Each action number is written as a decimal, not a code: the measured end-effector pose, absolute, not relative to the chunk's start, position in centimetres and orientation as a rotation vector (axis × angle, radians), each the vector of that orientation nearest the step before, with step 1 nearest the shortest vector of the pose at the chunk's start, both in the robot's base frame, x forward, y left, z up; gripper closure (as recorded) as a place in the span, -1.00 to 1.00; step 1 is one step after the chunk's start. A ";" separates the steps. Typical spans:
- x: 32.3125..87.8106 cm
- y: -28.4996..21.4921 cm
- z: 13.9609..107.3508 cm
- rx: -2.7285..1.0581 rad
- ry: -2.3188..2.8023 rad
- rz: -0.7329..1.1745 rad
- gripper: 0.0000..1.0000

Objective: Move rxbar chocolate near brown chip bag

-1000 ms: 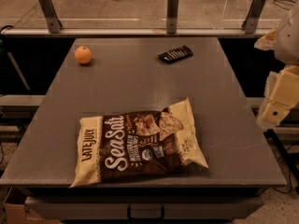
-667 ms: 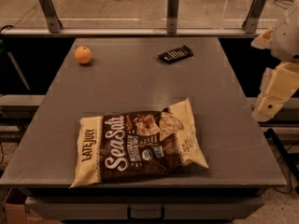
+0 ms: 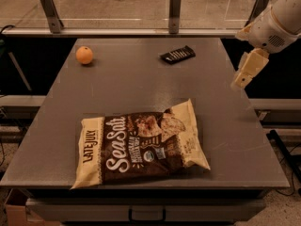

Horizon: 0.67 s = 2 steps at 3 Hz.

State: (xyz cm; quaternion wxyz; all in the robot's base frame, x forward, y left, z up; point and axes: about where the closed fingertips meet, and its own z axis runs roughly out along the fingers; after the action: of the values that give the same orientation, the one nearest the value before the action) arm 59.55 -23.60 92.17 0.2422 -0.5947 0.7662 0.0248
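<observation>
Next, I move my gripper to the middle of the rxbar chocolate [image 3: 177,54], the small flat black wrapper, and close it there.
The rxbar chocolate [image 3: 178,55] is a small flat black wrapper lying at the far right of the grey table [image 3: 127,88]. The brown chip bag [image 3: 141,147], printed "Late July" and "Sea Salt", lies flat near the table's front edge. My gripper [image 3: 245,71] hangs from the white arm at the right edge of the table, in the air, to the right of the rxbar and a little nearer than it, touching nothing.
A round orange fruit [image 3: 84,55] sits at the far left of the table. A rail with metal posts [image 3: 174,6] runs behind the far edge. A drawer handle [image 3: 146,214] shows below the front edge.
The arm and gripper have moved left and up, in over the table's right edge toward the rxbar. The objects on the table have not moved.
</observation>
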 end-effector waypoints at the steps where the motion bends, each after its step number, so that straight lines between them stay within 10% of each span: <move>1: 65.5 -22.1 89.9 -1.550 2.063 0.133 -1.00; 2: 70.0 -20.6 88.2 -1.436 2.067 0.217 -1.00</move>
State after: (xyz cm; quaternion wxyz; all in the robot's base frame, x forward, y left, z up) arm 69.98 -20.57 88.20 0.3030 -0.5418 0.7797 0.0818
